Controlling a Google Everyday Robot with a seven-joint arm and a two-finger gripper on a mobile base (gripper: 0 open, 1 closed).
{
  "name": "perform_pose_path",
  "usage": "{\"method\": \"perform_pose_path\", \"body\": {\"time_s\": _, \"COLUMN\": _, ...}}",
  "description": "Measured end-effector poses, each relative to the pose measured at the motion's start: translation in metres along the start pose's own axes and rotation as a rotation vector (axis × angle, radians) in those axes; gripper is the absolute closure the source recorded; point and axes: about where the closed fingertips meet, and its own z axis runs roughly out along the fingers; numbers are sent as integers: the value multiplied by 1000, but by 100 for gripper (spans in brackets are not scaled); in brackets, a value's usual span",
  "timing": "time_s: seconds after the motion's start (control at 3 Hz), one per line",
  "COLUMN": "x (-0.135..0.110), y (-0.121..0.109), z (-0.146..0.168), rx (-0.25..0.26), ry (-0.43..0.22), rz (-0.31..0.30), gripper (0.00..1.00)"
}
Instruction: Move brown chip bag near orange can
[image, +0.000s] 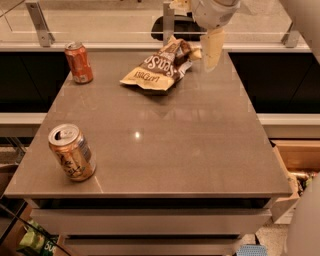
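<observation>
The robot's gripper needs to next move to the far half (173, 56) of the brown chip bag, beside the bag's dark far end, and close there.
The brown chip bag (159, 66) lies crumpled at the far middle of the table, its cream-yellow end toward the front left. The orange can (71, 152), pale golden-orange with a silver top, stands at the front left corner. My gripper (207, 56) hangs from above at the far edge, just right of the bag's dark far end and close beside it. The bag and the orange can are far apart, most of the tabletop between them.
A deeper red-orange can (79, 62) stands at the far left corner. The grey table (190, 150) ends in a glass rail with metal posts (40, 22) at the back. An open box (295, 160) sits on the floor at the right.
</observation>
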Motion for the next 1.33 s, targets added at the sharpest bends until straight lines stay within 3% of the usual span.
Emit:
{"method": "perform_pose_path", "body": {"time_s": 1.0, "x": -13, "y": -8, "z": 79, "rx": -29, "ry": -131, "rz": -12, "gripper": 0}}
{"method": "perform_pose_path", "body": {"time_s": 1.33, "x": -15, "y": -11, "z": 104, "rx": -41, "ry": -125, "rz": -31, "gripper": 0}}
